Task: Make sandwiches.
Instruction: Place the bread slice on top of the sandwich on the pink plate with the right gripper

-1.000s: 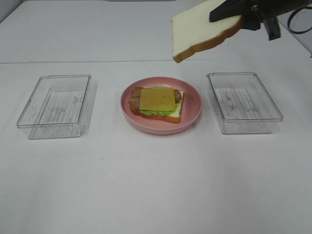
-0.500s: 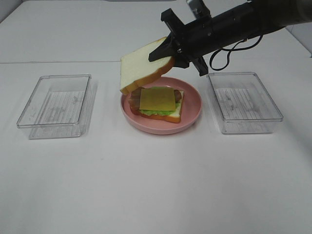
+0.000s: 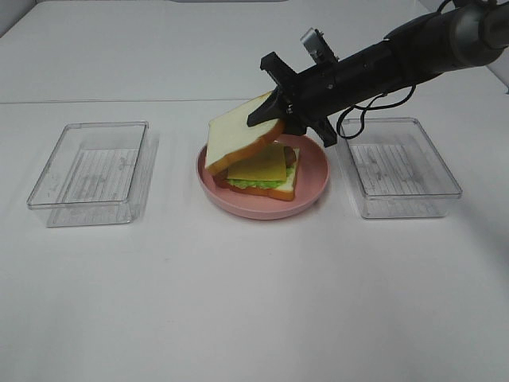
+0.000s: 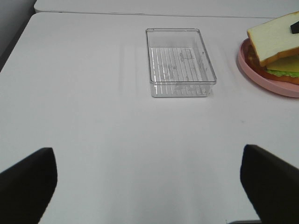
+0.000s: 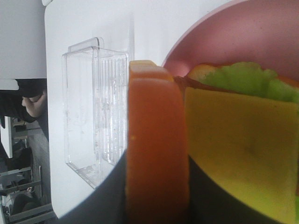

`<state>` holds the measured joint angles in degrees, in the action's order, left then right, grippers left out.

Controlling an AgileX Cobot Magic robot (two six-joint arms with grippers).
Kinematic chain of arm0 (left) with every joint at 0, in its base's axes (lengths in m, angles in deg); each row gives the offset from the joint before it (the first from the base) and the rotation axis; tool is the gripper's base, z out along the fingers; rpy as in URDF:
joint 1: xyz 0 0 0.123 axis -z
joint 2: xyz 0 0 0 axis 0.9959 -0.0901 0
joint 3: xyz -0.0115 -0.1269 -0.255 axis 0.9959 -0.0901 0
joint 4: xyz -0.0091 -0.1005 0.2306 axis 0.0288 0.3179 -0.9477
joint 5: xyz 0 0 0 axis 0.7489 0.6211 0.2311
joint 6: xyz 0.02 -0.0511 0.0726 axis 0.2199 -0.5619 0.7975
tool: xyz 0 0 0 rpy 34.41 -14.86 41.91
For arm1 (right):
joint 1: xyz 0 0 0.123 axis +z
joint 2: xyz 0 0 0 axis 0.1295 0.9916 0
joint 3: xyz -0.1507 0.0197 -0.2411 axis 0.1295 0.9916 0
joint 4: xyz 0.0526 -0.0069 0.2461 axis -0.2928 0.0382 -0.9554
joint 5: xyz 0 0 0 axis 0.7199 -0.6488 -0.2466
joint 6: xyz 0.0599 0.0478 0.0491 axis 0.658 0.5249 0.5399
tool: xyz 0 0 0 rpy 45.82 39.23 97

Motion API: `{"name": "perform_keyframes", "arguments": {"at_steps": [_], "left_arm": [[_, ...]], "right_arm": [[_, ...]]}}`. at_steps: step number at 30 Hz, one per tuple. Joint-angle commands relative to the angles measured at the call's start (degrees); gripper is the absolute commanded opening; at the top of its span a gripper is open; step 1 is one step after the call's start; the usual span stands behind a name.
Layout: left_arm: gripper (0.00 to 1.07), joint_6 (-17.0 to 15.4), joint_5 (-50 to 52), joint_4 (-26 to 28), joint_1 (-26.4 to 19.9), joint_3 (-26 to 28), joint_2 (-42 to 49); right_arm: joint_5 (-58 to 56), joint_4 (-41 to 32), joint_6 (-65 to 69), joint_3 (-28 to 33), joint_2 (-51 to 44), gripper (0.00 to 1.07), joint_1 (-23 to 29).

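Note:
The robot's right gripper needs to release the second bread slice on top of the yellow cheese (image 3: 266, 154) (image 5: 247, 154) to close the sandwich.
A partly stacked sandwich lies on the pink plate (image 3: 262, 208): bottom bread (image 3: 280, 192), green lettuce (image 3: 253, 183), a brown strip, and yellow cheese (image 3: 261, 165) on top. My right gripper (image 3: 274, 109) reaches across from the right and is shut on the second bread slice (image 3: 237, 137). It holds the slice tilted, with its low edge over the stack's left side. The right wrist view shows the slice's orange crust (image 5: 156, 154) edge-on beside the cheese (image 5: 238, 140) and lettuce (image 5: 243, 79). My left gripper (image 4: 149, 186) is open and empty over bare table, away from the plate (image 4: 261, 79).
A clear plastic tray (image 3: 91, 171) stands left of the plate and another (image 3: 398, 167) stands to its right, under the right arm's cable. The left tray also shows in the left wrist view (image 4: 180, 60) and the right wrist view (image 5: 96, 112). White table all round.
My right gripper has carried the bread slice from high at the back right down and left to the plate. The slice now hangs tilted just above the stack.

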<state>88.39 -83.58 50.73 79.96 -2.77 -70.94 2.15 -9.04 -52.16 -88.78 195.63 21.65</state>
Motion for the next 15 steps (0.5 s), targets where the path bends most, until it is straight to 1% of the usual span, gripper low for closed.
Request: {"name": "perform_keyframes", "arguments": {"at_steps": [1,15], "left_arm": [[1.00,-0.1,0.3,0.6,-0.1,-0.1,1.3],[1.00,-0.1,0.3,0.6,-0.1,-0.1,1.3]], "right_arm": [[0.3,1.6,0.1,-0.6,-0.1,0.00,-0.2],[1.4,2.3,0.1,-0.5,-0.1,0.00,-0.2]]}}
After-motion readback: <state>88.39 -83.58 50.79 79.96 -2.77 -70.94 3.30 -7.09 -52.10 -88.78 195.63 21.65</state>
